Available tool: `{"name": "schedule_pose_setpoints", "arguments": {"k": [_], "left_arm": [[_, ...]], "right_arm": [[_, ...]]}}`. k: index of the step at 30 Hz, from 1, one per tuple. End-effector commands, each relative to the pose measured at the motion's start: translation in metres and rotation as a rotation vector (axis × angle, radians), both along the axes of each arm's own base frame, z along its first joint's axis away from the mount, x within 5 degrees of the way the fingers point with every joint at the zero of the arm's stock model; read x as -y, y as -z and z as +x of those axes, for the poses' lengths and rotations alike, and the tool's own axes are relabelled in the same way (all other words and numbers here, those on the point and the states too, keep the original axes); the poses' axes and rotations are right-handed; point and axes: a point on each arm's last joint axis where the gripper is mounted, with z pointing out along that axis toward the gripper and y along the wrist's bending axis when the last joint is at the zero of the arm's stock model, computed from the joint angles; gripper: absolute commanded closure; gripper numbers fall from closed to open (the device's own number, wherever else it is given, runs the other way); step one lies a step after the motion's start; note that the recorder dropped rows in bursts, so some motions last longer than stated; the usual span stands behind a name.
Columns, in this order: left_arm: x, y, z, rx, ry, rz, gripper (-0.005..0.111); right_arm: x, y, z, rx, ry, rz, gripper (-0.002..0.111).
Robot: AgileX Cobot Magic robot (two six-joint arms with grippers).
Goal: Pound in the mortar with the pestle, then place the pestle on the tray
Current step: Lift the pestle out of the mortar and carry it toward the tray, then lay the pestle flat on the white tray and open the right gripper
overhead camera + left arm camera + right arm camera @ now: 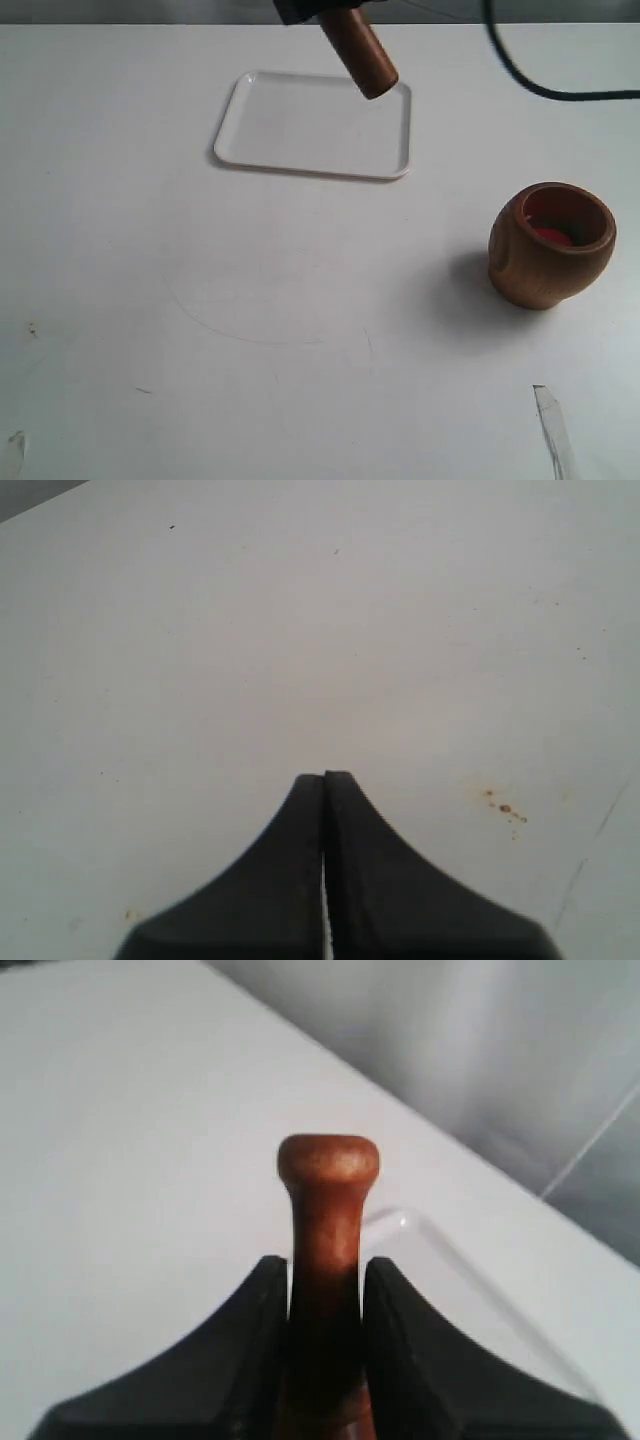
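Next, I release the reddish-brown pestle from my right gripper near the middle of the white tray (347,97).
The reddish-brown pestle (361,53) hangs tilted at the top of the exterior view, its thick end over the far right part of the white tray (300,135). My right gripper (325,1265) is shut on the pestle (326,1220), whose knob end sticks out past the fingers; a corner of the tray (470,1280) shows below. The brown mortar (550,245) stands on the table at the right, tilted, its reddish inside showing. My left gripper (325,777) is shut with nothing in it, over bare table.
A black cable (540,85) crosses the upper right of the exterior view. A strip of tape (552,425) lies near the front right. Small rust-coloured specks (505,808) mark the table under the left gripper.
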Motion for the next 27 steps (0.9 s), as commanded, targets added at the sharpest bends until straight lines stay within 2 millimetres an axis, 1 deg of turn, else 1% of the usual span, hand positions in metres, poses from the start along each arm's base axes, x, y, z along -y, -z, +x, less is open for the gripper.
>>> {"name": "schedule_pose_setpoints", "arguments": {"k": [1, 2, 5, 10, 14, 16, 18, 19, 20, 23, 24, 25, 27], "left_arm": [[0.001, 0.0, 0.0, 0.004, 0.006, -0.015, 0.107], [0.001, 0.0, 0.0, 0.004, 0.006, -0.015, 0.107], [0.001, 0.0, 0.0, 0.004, 0.006, -0.015, 0.107], [0.001, 0.0, 0.0, 0.004, 0.006, -0.015, 0.107], [0.001, 0.0, 0.0, 0.004, 0.006, -0.015, 0.107], [0.001, 0.0, 0.0, 0.004, 0.006, -0.015, 0.107], [0.001, 0.0, 0.0, 0.004, 0.006, -0.015, 0.107], [0.001, 0.0, 0.0, 0.004, 0.006, -0.015, 0.107], [0.001, 0.0, 0.0, 0.004, 0.006, -0.015, 0.107], [0.001, 0.0, 0.0, 0.004, 0.006, -0.015, 0.107], [0.001, 0.0, 0.0, 0.004, 0.006, -0.015, 0.107], [0.001, 0.0, 0.0, 0.004, 0.006, -0.015, 0.107], [0.001, 0.0, 0.0, 0.004, 0.006, -0.015, 0.107]], "right_arm": [[-0.028, 0.034, 0.047, -0.108, 0.09, -0.245, 0.108], [-0.033, 0.044, 0.057, -0.129, 0.099, -0.328, 0.108], [-0.053, 0.084, 0.091, -0.177, 0.087, -0.586, 0.108], [-0.073, 0.121, 0.116, -0.159, -0.047, -0.75, 0.108], [-0.082, 0.145, 0.131, -0.117, -0.144, -0.805, 0.108], [-0.081, 0.154, 0.142, -0.106, -0.153, -0.793, 0.108], [-0.075, 0.163, 0.156, -0.096, -0.128, -0.754, 0.108], [-0.072, 0.167, 0.159, -0.104, -0.122, -0.747, 0.108], [-0.07, 0.169, 0.163, -0.118, -0.112, -0.719, 0.108], [-0.067, 0.171, 0.165, -0.125, -0.106, -0.714, 0.107], [-0.067, 0.17, 0.166, -0.118, -0.109, -0.713, 0.098], [-0.068, 0.17, 0.165, -0.116, -0.116, -0.711, 0.093], [-0.071, 0.169, 0.167, -0.091, -0.119, -0.685, 0.055]]}}
